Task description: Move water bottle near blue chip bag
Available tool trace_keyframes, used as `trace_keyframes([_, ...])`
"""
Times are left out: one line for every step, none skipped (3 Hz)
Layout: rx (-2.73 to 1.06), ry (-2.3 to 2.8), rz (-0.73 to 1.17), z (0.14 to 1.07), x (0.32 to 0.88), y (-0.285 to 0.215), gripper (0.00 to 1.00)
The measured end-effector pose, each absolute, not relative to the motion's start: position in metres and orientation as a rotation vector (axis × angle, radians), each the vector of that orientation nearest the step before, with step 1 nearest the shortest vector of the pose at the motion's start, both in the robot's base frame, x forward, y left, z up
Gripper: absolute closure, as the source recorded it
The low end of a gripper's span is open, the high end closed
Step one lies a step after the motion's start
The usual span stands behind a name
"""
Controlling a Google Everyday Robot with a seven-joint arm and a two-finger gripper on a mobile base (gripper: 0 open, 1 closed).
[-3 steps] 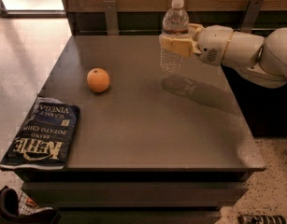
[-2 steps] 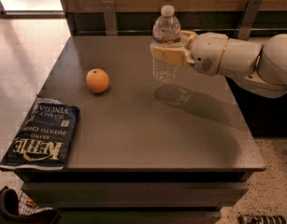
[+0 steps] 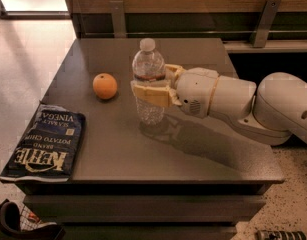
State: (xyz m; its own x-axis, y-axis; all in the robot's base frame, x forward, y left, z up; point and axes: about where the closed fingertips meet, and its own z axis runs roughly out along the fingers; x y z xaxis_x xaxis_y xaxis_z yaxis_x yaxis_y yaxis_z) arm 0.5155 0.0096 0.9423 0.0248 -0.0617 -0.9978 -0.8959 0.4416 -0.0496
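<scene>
Next, my gripper lets go of the water bottle on the table (image 3: 107, 152) right beside the blue chip bag's edge, in front of the orange.
The water bottle (image 3: 149, 79), clear and ribbed with a white cap, stands upright over the middle of the dark table (image 3: 193, 154). My gripper (image 3: 154, 86) reaches in from the right and is shut on the bottle's middle with its tan fingers (image 3: 150, 94). The bottle's base looks just above the tabletop. The blue chip bag (image 3: 43, 144) lies flat at the table's front left corner, well left of the bottle and apart from it.
An orange (image 3: 105, 86) sits on the table between the bottle and the bag, a little farther back. A wooden wall with metal brackets (image 3: 265, 21) runs behind the table. The white arm (image 3: 253, 106) spans the table's right side.
The gripper has carried the bottle leftward and toward the table's front, from the back right to the middle, closer to the orange and the bag.
</scene>
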Motion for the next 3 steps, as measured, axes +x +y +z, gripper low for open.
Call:
trace_keyframes([-0.927, 1.386, 0.867, 0.928, 0.491, 0.040, 1.00])
trace_keyframes([-0.929, 1.369, 0.911, 0.916, 0.470, 0.073, 1.00])
trace_keyframes([-0.945, 1.348, 0.935, 0.905, 0.448, 0.109, 1.00])
